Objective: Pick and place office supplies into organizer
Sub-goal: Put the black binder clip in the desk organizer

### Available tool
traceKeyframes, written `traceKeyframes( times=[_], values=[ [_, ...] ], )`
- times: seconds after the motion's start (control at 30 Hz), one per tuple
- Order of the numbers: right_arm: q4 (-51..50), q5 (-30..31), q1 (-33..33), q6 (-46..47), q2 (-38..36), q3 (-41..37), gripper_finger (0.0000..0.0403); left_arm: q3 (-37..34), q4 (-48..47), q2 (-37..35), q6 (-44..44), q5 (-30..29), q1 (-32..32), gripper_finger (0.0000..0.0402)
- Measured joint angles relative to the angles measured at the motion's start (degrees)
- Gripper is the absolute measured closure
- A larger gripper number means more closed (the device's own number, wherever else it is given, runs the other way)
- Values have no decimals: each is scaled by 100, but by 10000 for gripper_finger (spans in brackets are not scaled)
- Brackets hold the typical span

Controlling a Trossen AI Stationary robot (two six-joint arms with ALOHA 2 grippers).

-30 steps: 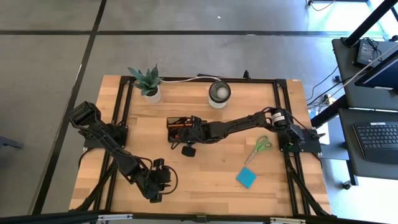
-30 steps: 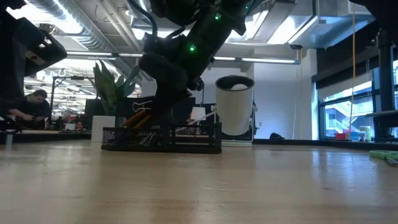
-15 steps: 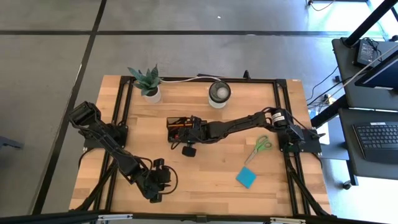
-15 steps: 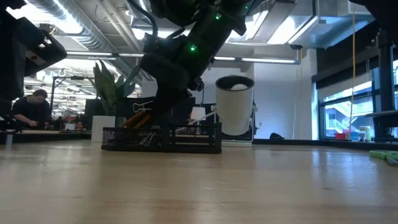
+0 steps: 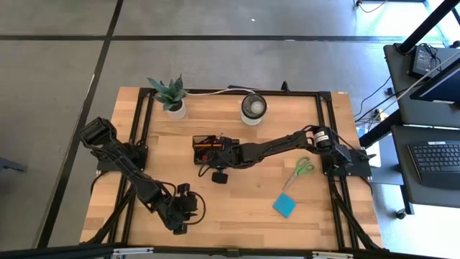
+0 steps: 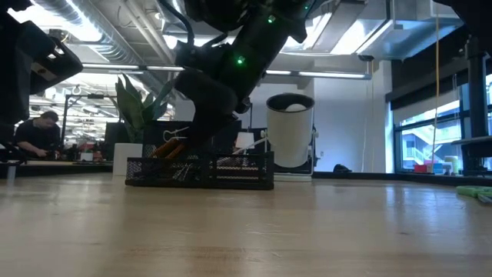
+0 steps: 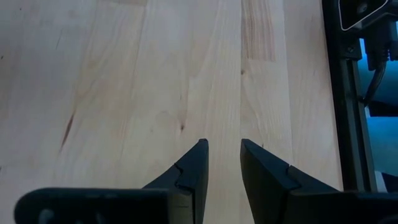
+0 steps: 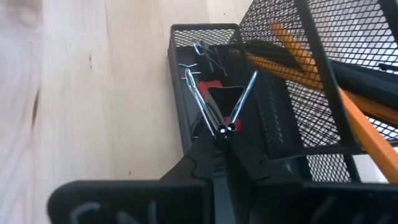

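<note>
The robot's right gripper will release the binder clip in the organizer's low compartment with the red eraser (image 5: 211,156) (image 8: 219,103).
The black mesh organizer (image 5: 207,146) stands mid-table, with orange pencils (image 8: 309,70) in its tall part and a red eraser (image 8: 211,86) in a low compartment. My right gripper (image 8: 222,134) reaches into that low compartment from the right, shut on a small binder clip (image 8: 219,102). At the near left, my left gripper (image 7: 222,151) hangs open over bare wood. Green-handled scissors (image 5: 299,171) and a blue sticky-note pad (image 5: 284,206) lie flat on the table to the right. My right gripper pinches the clip's black body (image 8: 222,127) between its fingertips, where the two silver wire handles meet. The fingers slant down from the table's right side. The clip points away from the fingers, over the red eraser; whether it rests on anything I cannot tell.
A white-rimmed round cup (image 5: 253,106) and a potted plant (image 5: 169,93) stand at the far edge behind the organizer. Bare wood lies between the organizer and the near edge. Black frame rails (image 5: 144,129) run along both table sides.
</note>
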Motion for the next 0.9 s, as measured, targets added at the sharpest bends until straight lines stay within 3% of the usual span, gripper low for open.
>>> traceKeyframes(
  times=[0.77,0.9],
  values=[
    [73,334,4,165,122,13,381,0,28,-2,-5,15,-1,316],
    [92,334,13,169,122,13,357,0,26,0,-4,15,1,315]
  ],
)
